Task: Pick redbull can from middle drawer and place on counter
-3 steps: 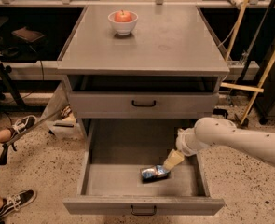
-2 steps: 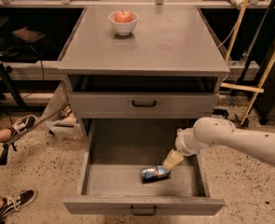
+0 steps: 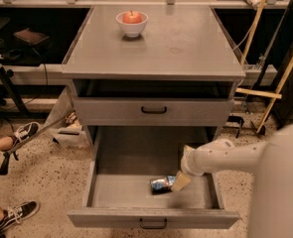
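Observation:
Next, the gripper grips the redbull can's body toward the end (image 3: 171,182) closest to the white arm.
The redbull can (image 3: 159,185) lies on its side on the floor of the open middle drawer (image 3: 121,192), right of centre. My gripper (image 3: 180,181) reaches down into the drawer from the right on a white arm (image 3: 225,155), and its tip is right at the can's right end. The counter (image 3: 176,38) is the grey top of the cabinet above.
A white bowl (image 3: 132,24) with a red apple stands at the counter's back left. The upper drawer front (image 3: 154,110) is closed. A person's shoes (image 3: 22,132) and a dark stick are on the floor at left. Wooden poles (image 3: 280,83) lean at right.
My gripper has moved down and slightly left, closing in on the can's right end. The can has barely shifted.

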Controlling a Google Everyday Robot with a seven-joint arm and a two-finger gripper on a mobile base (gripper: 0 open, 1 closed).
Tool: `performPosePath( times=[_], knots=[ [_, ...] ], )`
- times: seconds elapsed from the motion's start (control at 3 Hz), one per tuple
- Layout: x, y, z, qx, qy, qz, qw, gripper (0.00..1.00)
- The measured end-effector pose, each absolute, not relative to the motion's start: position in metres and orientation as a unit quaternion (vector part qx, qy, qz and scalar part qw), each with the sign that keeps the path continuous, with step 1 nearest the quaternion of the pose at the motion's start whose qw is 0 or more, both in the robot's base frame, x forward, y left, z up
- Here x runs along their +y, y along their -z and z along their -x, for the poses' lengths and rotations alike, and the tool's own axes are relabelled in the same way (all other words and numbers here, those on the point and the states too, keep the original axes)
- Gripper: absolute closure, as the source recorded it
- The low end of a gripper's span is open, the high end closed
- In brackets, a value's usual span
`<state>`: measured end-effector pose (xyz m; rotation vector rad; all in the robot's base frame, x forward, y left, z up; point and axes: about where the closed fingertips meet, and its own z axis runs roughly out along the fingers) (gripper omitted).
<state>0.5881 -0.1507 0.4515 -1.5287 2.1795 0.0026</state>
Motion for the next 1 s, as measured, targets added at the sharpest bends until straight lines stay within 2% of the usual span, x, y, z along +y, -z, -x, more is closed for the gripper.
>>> performPosePath(
  times=[0.33,1.0],
  knots=[
    [-0.143,-0.418,-0.6,0.779,0.028,0.581,0.235,0.0],
    [-0.133,-0.426,-0.62,0.767,0.043,0.588,0.255,0.0]
  ],
)
